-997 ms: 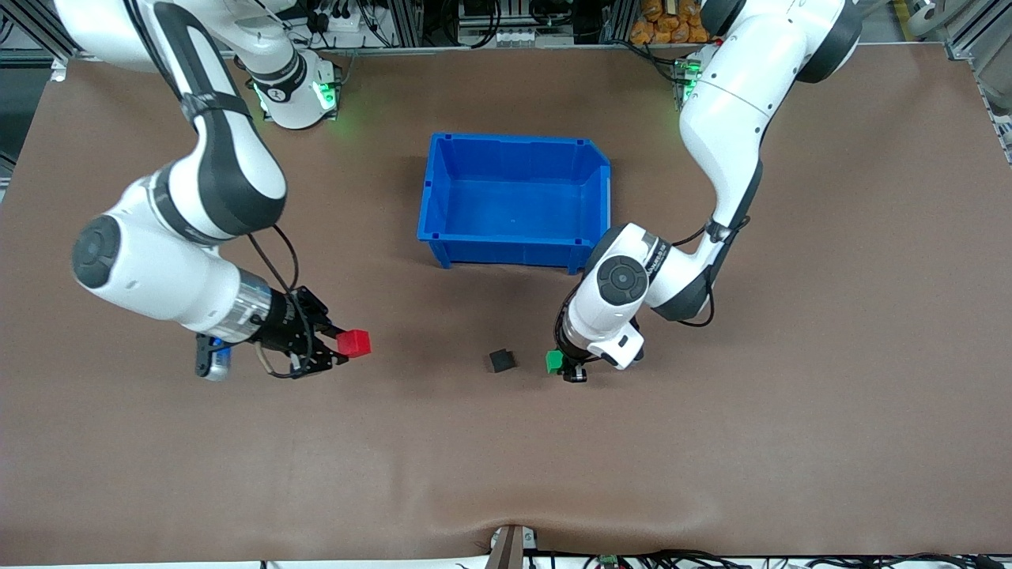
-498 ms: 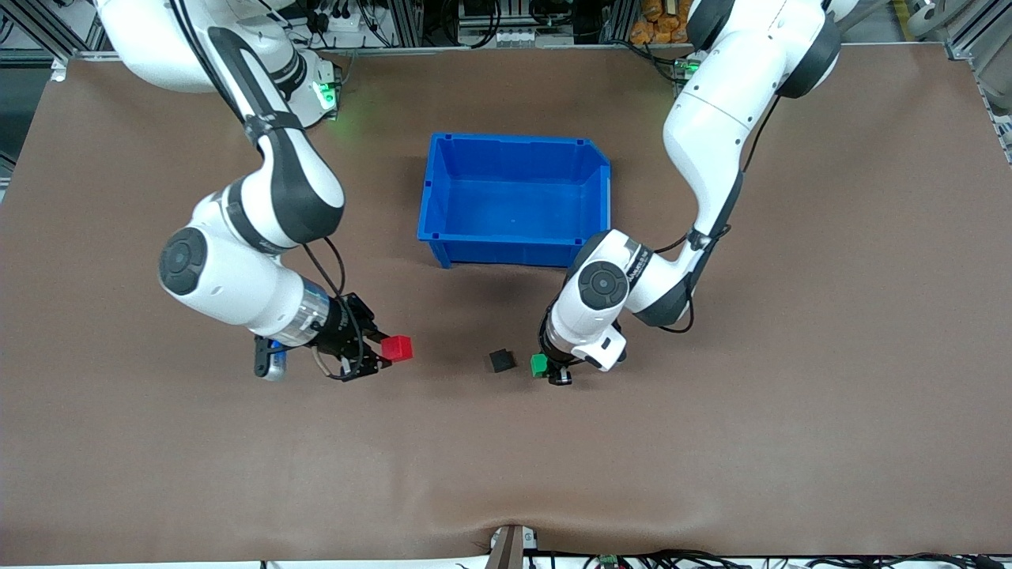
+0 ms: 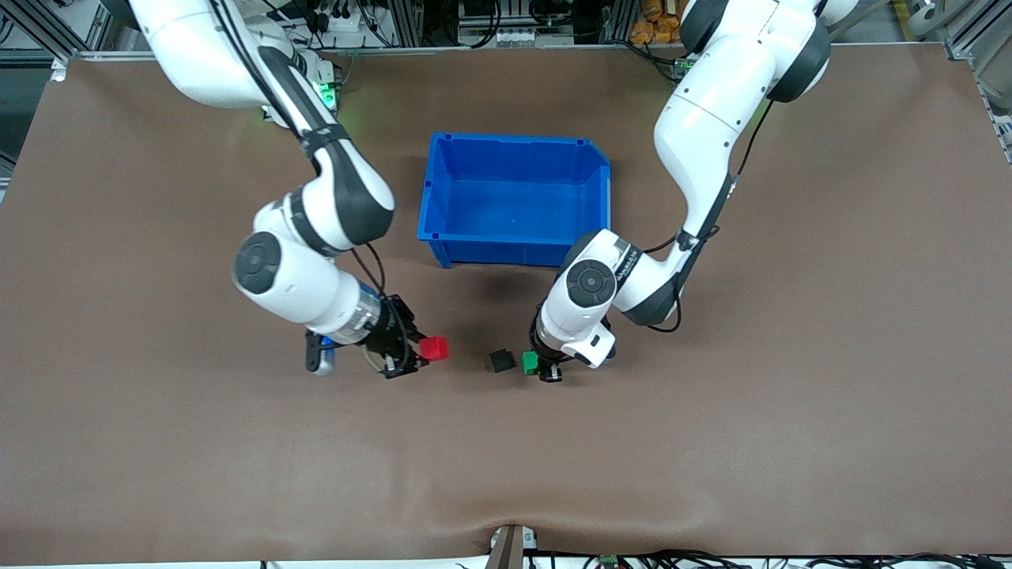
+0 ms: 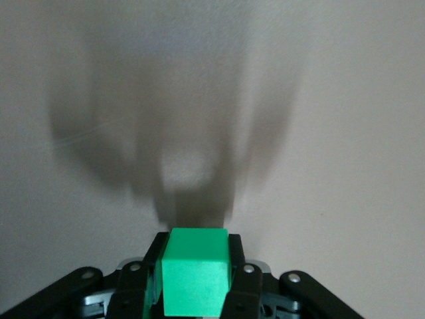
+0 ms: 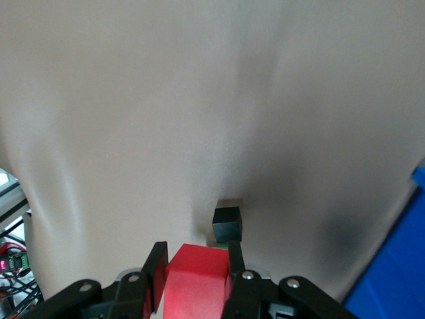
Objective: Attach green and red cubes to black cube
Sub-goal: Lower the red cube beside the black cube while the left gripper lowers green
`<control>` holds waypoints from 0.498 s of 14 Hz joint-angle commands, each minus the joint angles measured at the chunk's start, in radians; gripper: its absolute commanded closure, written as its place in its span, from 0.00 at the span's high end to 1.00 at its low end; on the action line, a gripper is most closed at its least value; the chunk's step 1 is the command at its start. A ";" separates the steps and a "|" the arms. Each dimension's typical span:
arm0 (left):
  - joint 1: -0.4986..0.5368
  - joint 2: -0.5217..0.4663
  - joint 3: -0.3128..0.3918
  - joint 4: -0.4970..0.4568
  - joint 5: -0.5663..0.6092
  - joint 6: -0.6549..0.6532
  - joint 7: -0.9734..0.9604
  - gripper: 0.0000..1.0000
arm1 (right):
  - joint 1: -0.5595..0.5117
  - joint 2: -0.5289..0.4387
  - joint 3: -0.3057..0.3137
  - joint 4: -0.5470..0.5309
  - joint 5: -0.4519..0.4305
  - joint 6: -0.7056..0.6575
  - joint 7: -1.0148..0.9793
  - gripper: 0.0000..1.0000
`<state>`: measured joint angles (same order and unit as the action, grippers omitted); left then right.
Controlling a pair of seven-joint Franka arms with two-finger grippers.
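Note:
My right gripper needs to release the red cube against the black cube's side opposite the green cube [image 3: 488, 362] [image 5: 226, 235].
The black cube [image 3: 500, 360] [image 5: 227, 223] rests on the brown table [image 3: 711, 442], nearer the front camera than the blue bin. My left gripper [image 3: 534, 365] [image 4: 196, 279] is shut on the green cube [image 3: 529, 362] [image 4: 195, 280] and holds it close beside the black cube, toward the left arm's end, with a small gap. My right gripper [image 3: 425, 352] [image 5: 194, 282] is shut on the red cube [image 3: 434, 348] [image 5: 198, 279] and holds it a short way from the black cube, toward the right arm's end.
An empty blue bin [image 3: 443, 197] stands in the middle of the table, farther from the front camera than the cubes; its corner shows in the right wrist view [image 5: 398, 266]. A bracket [image 3: 508, 545] sits at the table's front edge.
Both arms moved inward toward the black cube. The right gripper carried the red cube a long way toward it; the left gripper brought the green cube closer beside it.

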<state>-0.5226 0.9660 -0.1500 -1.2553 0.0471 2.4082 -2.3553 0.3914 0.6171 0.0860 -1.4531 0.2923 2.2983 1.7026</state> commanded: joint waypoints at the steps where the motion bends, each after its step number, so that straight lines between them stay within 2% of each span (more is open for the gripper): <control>1: -0.034 0.036 0.018 0.042 -0.019 0.032 -0.028 0.00 | 0.053 0.074 -0.003 0.016 -0.039 0.084 0.075 0.00; 7: -0.042 0.042 0.018 0.042 -0.019 0.046 -0.041 0.00 | 0.171 0.263 -0.064 0.023 -0.035 0.380 0.103 0.00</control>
<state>-0.5430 0.9856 -0.1499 -1.2527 0.0469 2.4480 -2.3756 0.5159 0.8286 0.0587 -1.4612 0.2773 2.6234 1.7600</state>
